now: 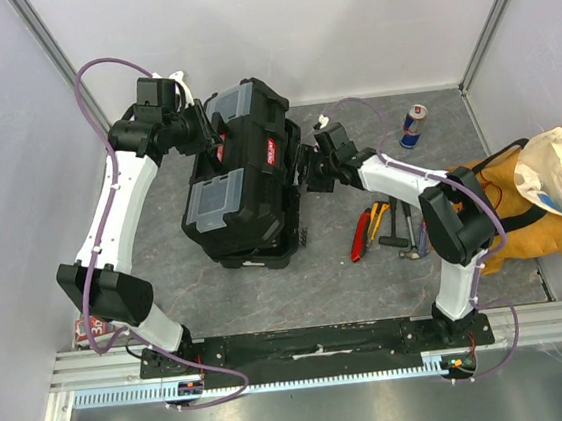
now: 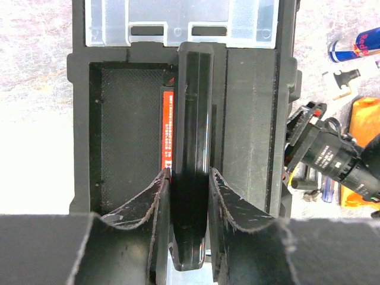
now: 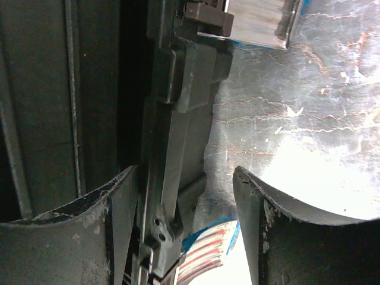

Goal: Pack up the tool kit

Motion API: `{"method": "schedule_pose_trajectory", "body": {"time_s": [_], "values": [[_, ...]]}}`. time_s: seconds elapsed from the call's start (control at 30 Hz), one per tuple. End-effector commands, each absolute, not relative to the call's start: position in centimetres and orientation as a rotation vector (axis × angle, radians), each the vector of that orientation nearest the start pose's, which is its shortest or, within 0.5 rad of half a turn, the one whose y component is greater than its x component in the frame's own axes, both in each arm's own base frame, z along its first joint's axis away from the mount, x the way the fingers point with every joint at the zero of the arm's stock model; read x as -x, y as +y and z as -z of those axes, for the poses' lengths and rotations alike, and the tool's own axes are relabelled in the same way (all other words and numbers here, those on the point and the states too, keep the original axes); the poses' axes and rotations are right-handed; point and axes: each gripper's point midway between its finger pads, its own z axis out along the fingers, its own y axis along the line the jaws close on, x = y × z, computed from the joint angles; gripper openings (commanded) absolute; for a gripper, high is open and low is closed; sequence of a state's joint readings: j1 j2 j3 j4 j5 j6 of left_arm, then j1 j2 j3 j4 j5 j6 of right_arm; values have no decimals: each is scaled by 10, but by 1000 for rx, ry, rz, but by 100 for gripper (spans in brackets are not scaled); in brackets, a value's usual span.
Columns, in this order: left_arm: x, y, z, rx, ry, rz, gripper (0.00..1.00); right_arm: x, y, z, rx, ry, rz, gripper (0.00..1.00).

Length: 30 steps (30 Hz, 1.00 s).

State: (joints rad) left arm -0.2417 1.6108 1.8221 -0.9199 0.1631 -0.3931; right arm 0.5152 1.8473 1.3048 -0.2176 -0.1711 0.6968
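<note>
My left gripper is holding the toolbox lid. Next, I let go of the toolbox lid, swung open onto the grey table [image 1: 193, 162] [image 2: 70, 142] along the black toolbox's outer side.
The black toolbox [image 1: 243, 179] with two clear-lidded compartments sits mid-table. My left gripper [image 1: 205, 136] is shut on its black carry handle [image 2: 193, 119], beside the red label [image 2: 167, 127], and one clear lid [image 2: 178, 21] shows beyond it. In the left wrist view the fingers [image 2: 155, 202] press the handle from both sides. My right gripper [image 1: 309, 170] is open at the box's right side. The box's side rim [image 3: 172, 154] lies against its left finger, with a wide gap to the right finger [image 3: 261, 208]. Loose hand tools [image 1: 383, 228] with red, yellow and black handles lie on the table to the right.
A blue-silver drink can [image 1: 413, 126] stands at the back right. A yellow-orange fabric bag [image 1: 541, 198] lies at the right edge, next to the right arm's elbow. White walls enclose the grey table on three sides.
</note>
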Motion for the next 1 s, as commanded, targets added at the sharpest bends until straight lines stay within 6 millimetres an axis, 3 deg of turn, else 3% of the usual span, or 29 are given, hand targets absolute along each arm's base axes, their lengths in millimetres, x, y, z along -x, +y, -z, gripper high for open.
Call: {"method": "schedule_pose_trajectory", "body": {"time_s": [0.0, 0.17, 0.27, 0.47, 0.5, 0.73, 0.97], "values": [[-410, -137, -395, 59, 1987, 556, 2, -403, 295, -85, -94, 2479, -755, 69], [-413, -124, -392, 110, 2003, 606, 2, -416, 284, -63, -109, 2534, -585, 70], [-417, -106, -389, 162, 2003, 632, 2, -426, 263, -59, -155, 2536, -407, 61], [-427, -69, -378, 163, 1995, 546, 2, -440, 216, -84, -265, 2447, -188, 55], [-432, -50, -373, 203, 1996, 509, 2, -440, 210, -87, -281, 2440, -173, 55], [-446, 5, -348, 340, 1999, 451, 2, -444, 179, -82, -336, 2468, -194, 55], [-443, 34, -320, 390, 1972, 400, 2, -441, 163, -74, -363, 2507, -241, 55]]}}
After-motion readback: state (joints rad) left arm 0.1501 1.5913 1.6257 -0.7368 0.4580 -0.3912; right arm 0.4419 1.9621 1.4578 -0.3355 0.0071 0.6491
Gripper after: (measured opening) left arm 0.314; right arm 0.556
